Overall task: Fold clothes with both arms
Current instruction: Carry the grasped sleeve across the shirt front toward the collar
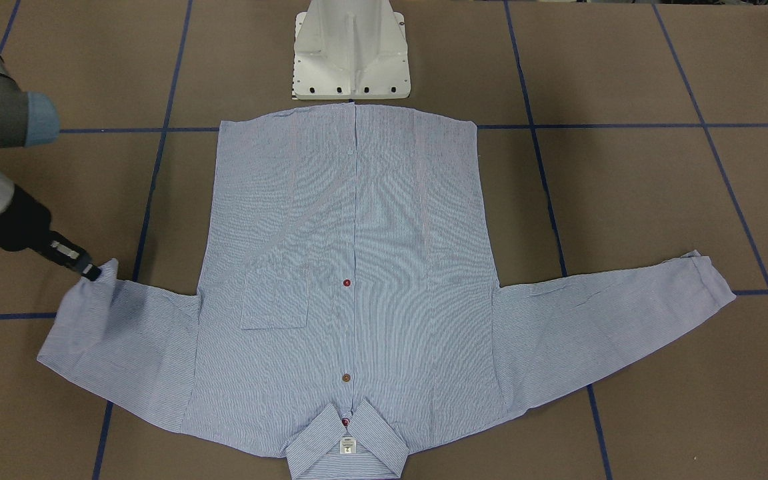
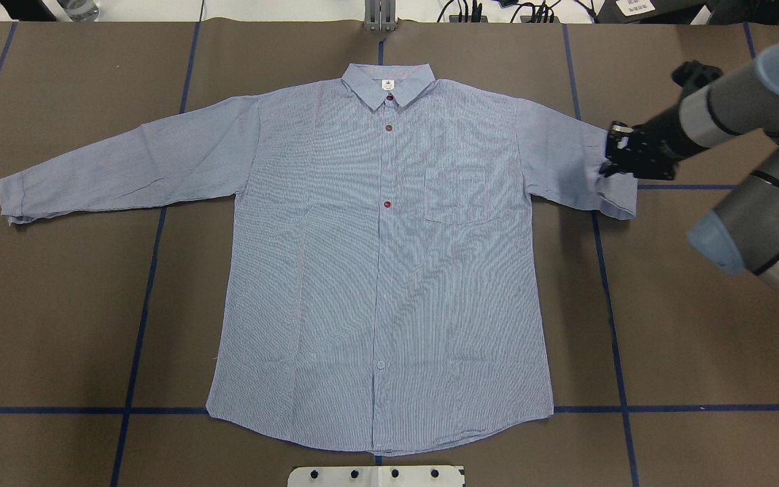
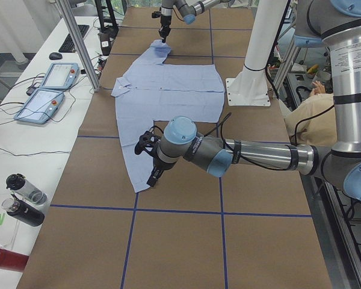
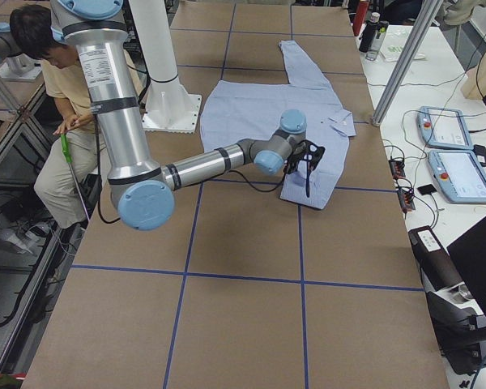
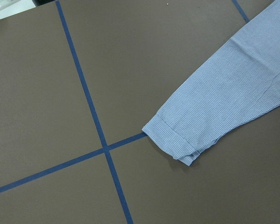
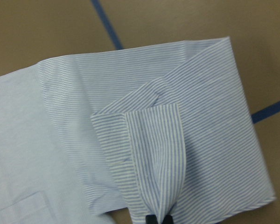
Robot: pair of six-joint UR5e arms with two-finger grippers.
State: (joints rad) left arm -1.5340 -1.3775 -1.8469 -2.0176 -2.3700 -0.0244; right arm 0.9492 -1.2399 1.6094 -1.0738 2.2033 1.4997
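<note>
The robot's left gripper will next grab the straight sleeve of the shirt by its cuff's corner [image 1: 695, 255] [image 5: 188, 160], on the side toward the white pedestal base.
The light blue striped shirt [image 2: 376, 237] lies flat and face up on the brown table, collar [image 2: 388, 81] on the far side, both sleeves spread. My right gripper [image 2: 607, 168] is shut on the cuff of the shirt's sleeve on my right [image 6: 158, 154] and holds it raised and folded back over the sleeve; it also shows in the front-facing view [image 1: 93, 272]. The other sleeve lies straight, and its cuff [image 5: 177, 140] is flat on the table. My left gripper [image 3: 153, 178] hovers above that cuff. It shows only in the left side view, so I cannot tell whether it is open.
The white pedestal base [image 1: 352, 53] stands at the shirt's hem. Blue tape lines [image 2: 139, 338] cross the brown table. A side bench holds teach pendants [image 3: 48, 90] and bottles [image 3: 24, 198]. A seated person [image 4: 49, 89] is behind the robot.
</note>
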